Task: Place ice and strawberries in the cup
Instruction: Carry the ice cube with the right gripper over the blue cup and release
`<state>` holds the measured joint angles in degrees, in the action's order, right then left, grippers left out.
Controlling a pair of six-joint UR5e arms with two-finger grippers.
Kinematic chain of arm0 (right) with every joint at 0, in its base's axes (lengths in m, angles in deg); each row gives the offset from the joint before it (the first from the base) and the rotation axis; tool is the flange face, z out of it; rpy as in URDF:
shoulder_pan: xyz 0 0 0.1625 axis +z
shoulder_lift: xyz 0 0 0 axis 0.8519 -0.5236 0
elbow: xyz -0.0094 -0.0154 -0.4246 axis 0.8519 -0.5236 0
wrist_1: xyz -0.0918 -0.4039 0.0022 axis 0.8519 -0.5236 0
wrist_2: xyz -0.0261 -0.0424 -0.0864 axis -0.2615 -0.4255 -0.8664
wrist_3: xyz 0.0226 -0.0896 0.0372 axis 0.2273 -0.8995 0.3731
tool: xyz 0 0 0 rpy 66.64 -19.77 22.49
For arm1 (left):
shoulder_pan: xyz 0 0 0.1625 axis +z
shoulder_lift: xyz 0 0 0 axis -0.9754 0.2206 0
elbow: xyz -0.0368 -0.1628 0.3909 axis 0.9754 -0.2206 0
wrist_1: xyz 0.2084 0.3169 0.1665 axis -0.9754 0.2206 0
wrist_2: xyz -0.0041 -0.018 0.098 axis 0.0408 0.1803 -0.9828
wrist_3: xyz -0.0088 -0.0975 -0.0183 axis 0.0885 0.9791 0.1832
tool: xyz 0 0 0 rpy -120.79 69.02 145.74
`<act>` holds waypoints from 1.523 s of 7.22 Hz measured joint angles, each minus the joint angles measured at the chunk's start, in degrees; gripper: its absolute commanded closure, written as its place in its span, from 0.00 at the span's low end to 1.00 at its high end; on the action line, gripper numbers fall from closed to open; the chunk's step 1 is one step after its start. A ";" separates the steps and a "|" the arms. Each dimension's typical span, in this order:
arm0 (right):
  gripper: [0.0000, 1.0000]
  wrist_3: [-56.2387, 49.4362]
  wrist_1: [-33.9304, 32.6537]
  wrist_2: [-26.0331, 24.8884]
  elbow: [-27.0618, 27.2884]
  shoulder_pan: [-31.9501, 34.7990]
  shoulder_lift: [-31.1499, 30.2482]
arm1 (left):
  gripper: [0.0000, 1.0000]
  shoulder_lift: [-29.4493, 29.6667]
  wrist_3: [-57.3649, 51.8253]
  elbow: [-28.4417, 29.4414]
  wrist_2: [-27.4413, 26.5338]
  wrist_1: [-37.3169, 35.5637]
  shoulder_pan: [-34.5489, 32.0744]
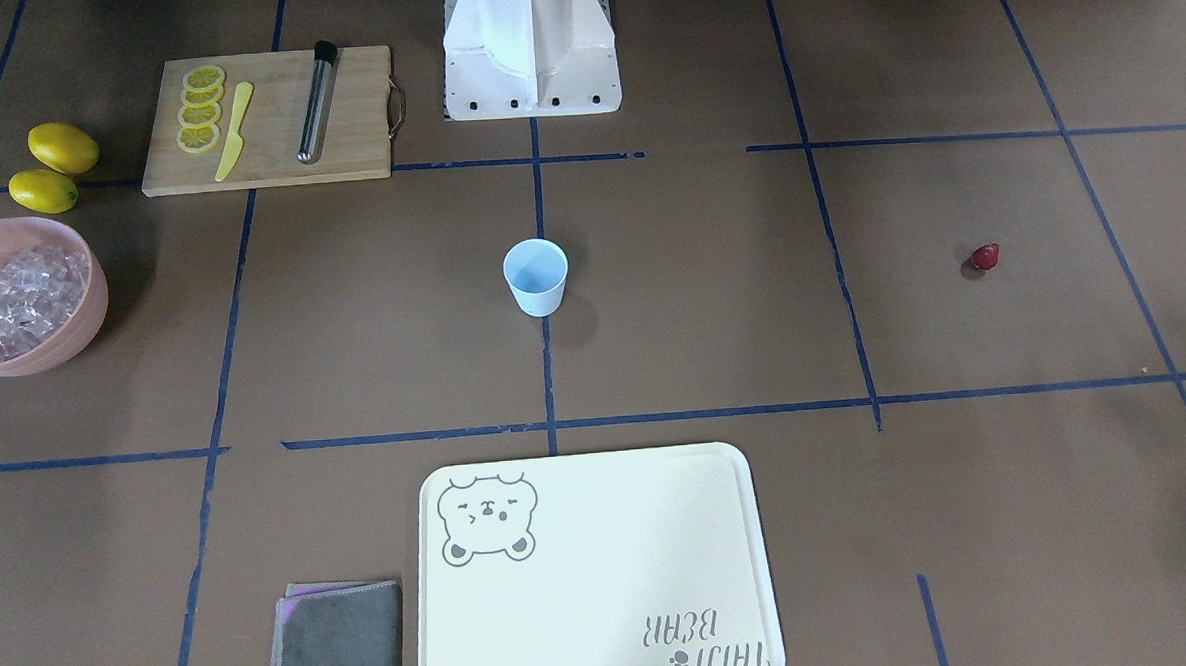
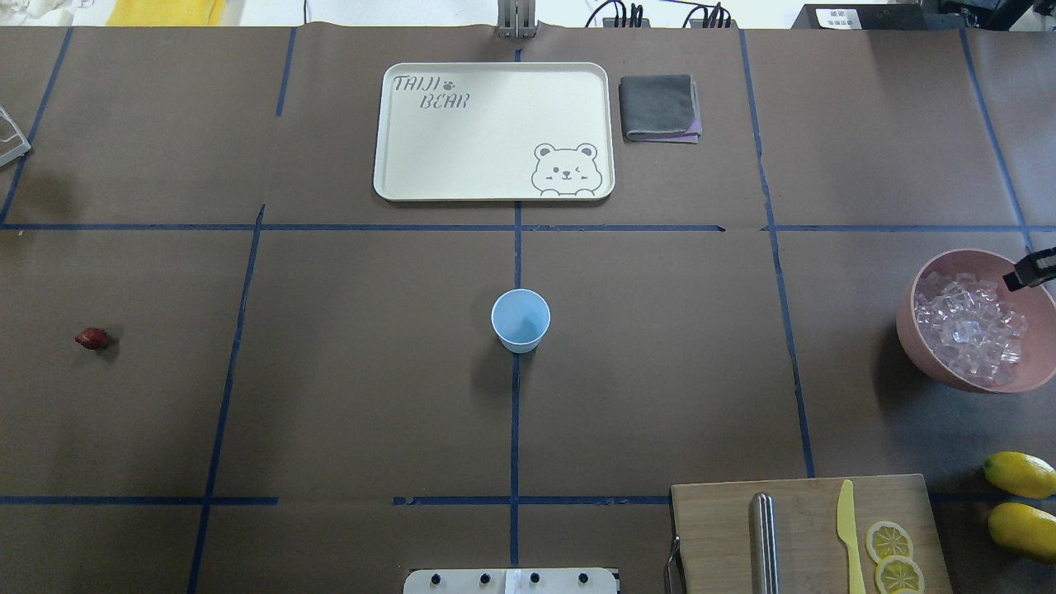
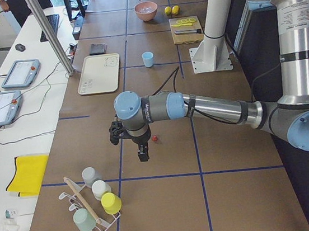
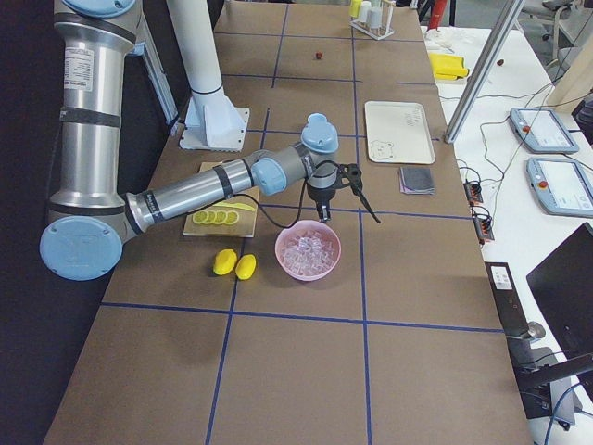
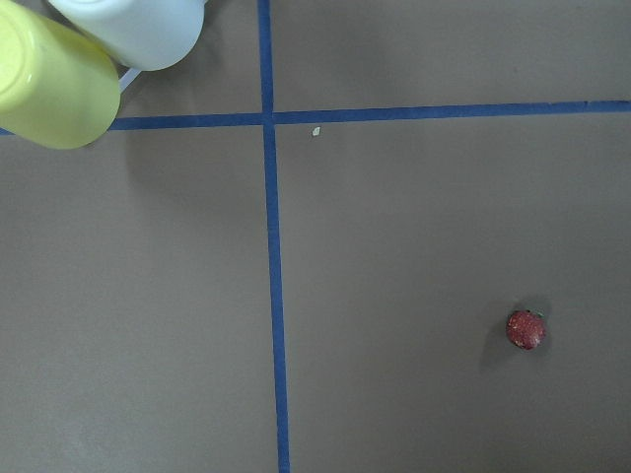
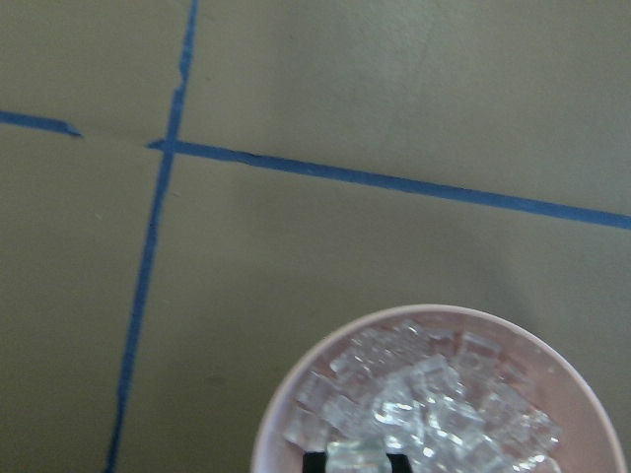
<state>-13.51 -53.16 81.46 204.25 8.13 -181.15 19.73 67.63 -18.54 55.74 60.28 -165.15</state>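
Next, I release the ice cube from my right gripper over the opening of the pale-blue cup (image 1: 537, 273) that stands on the blue tape.
The pale-blue cup (image 2: 520, 320) stands upright at the table's centre, with nothing showing inside. One dark-red strawberry (image 2: 91, 337) lies alone on the robot's left side, also showing in the left wrist view as the strawberry (image 5: 525, 329). My left gripper (image 3: 142, 155) hangs just beside it, above the table; I cannot tell its state. The ice (image 2: 969, 330) fills the pink bowl (image 2: 907, 330) on the right. My right gripper (image 6: 355, 461) hovers over the bowl's edge, its dark fingertips shut on one ice cube.
A wooden cutting board (image 2: 726, 528) at the near right holds lemon slices, a yellow knife and a metal rod. Two lemons (image 2: 1020, 474) lie beside it. A cream tray (image 2: 396, 165) and a grey cloth (image 2: 657, 107) sit at the far side. A rack of cups (image 3: 100, 204) stands near the left gripper.
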 measured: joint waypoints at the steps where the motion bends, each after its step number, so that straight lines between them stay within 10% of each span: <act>1: 1.00 7.55 -0.29 0.48 0.34 -2.72 4.56 | 0.00 0.01 -0.04 0.01 0.32 0.02 0.00; 7: 1.00 49.89 -0.08 -11.52 -12.47 -28.48 38.78 | 0.00 -0.04 -0.07 -0.21 0.49 0.08 0.00; 11: 0.98 54.20 0.07 -19.25 -19.82 -36.18 45.12 | 0.00 -0.11 -0.07 -0.55 0.50 0.04 0.04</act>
<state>40.70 -53.09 62.21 184.43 -28.05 -136.03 19.61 67.56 -19.09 56.23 60.32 -165.11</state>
